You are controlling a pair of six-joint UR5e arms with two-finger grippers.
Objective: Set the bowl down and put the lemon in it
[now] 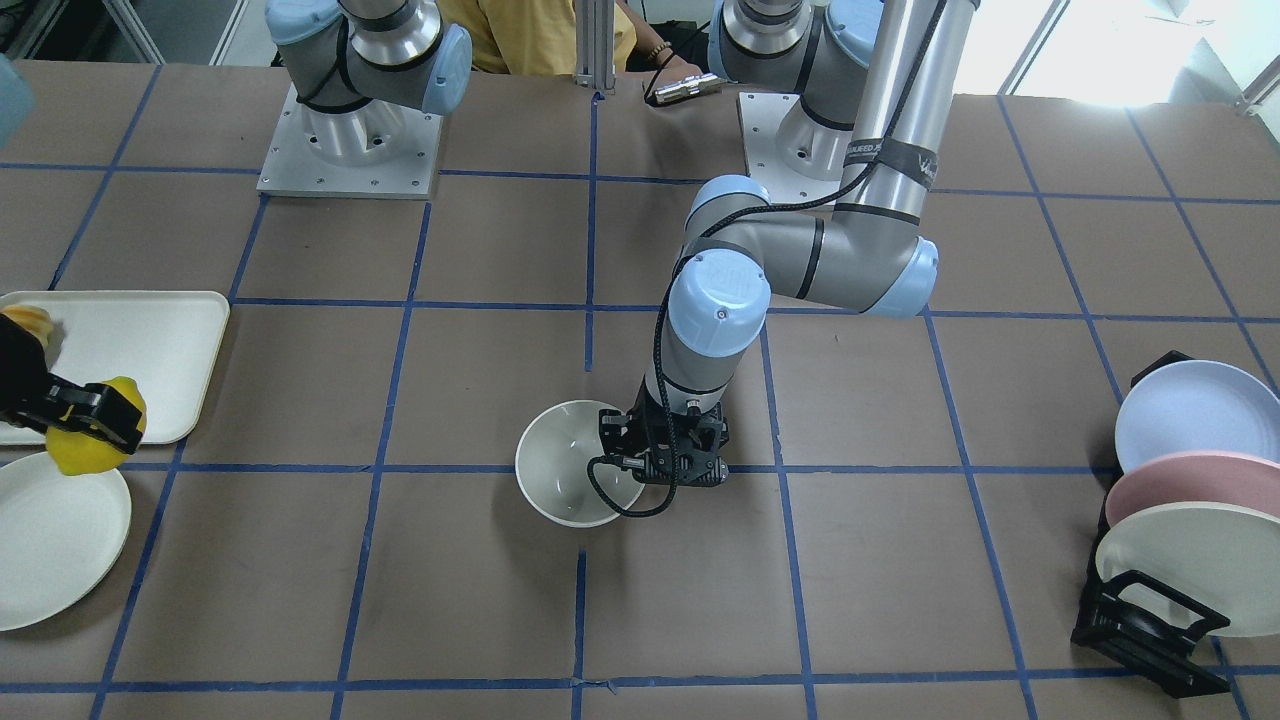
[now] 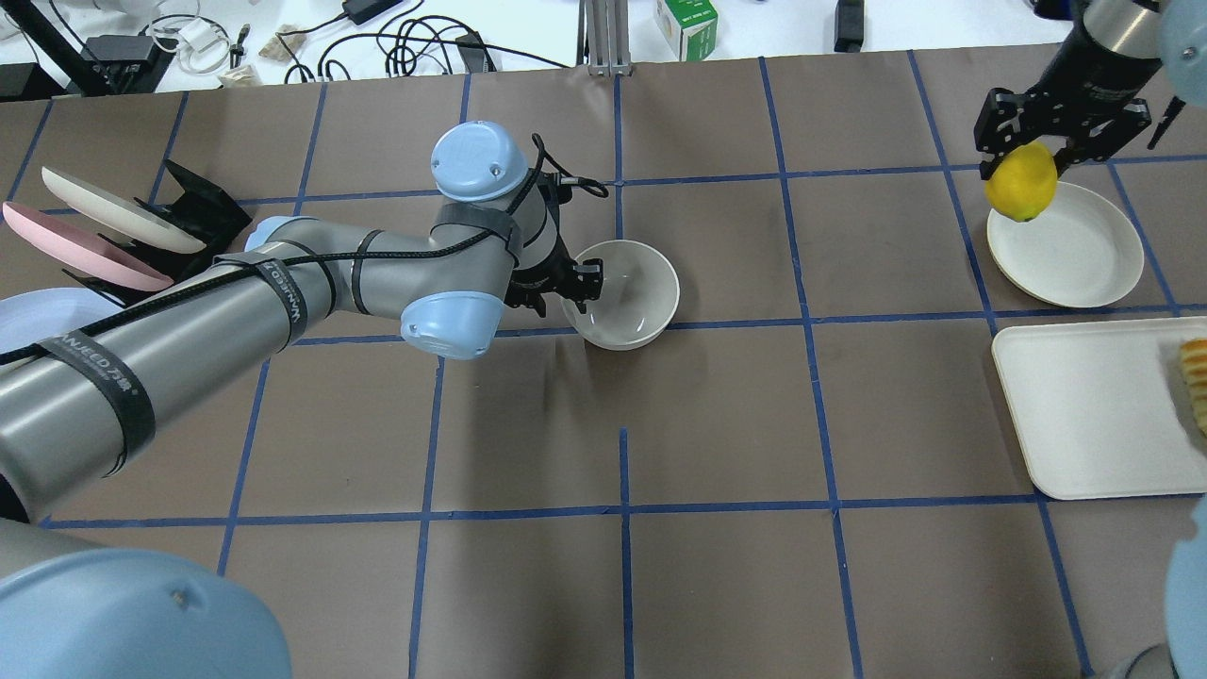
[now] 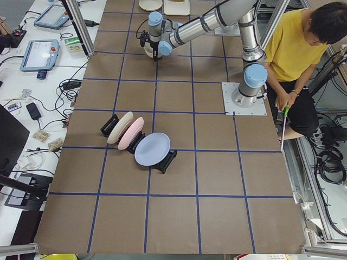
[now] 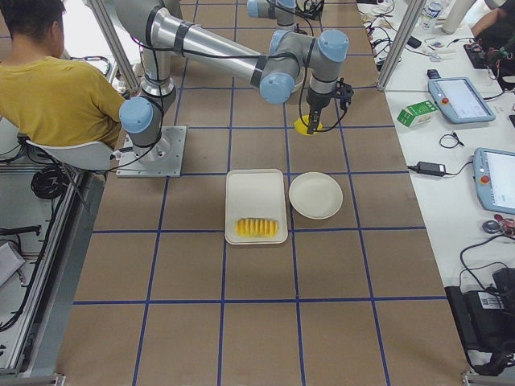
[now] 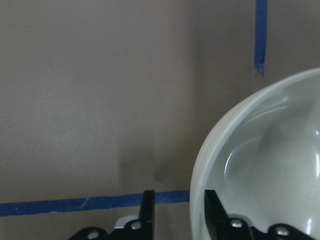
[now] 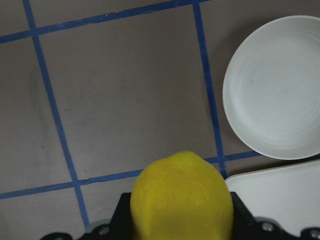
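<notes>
Next, my right gripper lets go of the yellow lemon inside the off-white bowl (image 1: 587,488), toward the side of the bowl that is away from the operator.
The off-white bowl (image 1: 566,470) stands upright on the brown table near its middle; it also shows in the overhead view (image 2: 634,290) and the left wrist view (image 5: 270,165). My left gripper (image 2: 583,281) straddles the bowl's rim, one finger inside and one outside, with a visible gap at the outer finger (image 5: 148,210), so it is open. My right gripper (image 2: 1026,160) is shut on the yellow lemon (image 2: 1021,182) and holds it in the air over the edge of a flat plate. The lemon fills the bottom of the right wrist view (image 6: 182,200).
A flat off-white plate (image 2: 1070,250) and a white tray (image 2: 1084,415) with a ridged piece of bread (image 2: 1196,382) lie on my right side. A black rack with several plates (image 1: 1180,520) stands on my left side. An operator in yellow sits behind the arm bases.
</notes>
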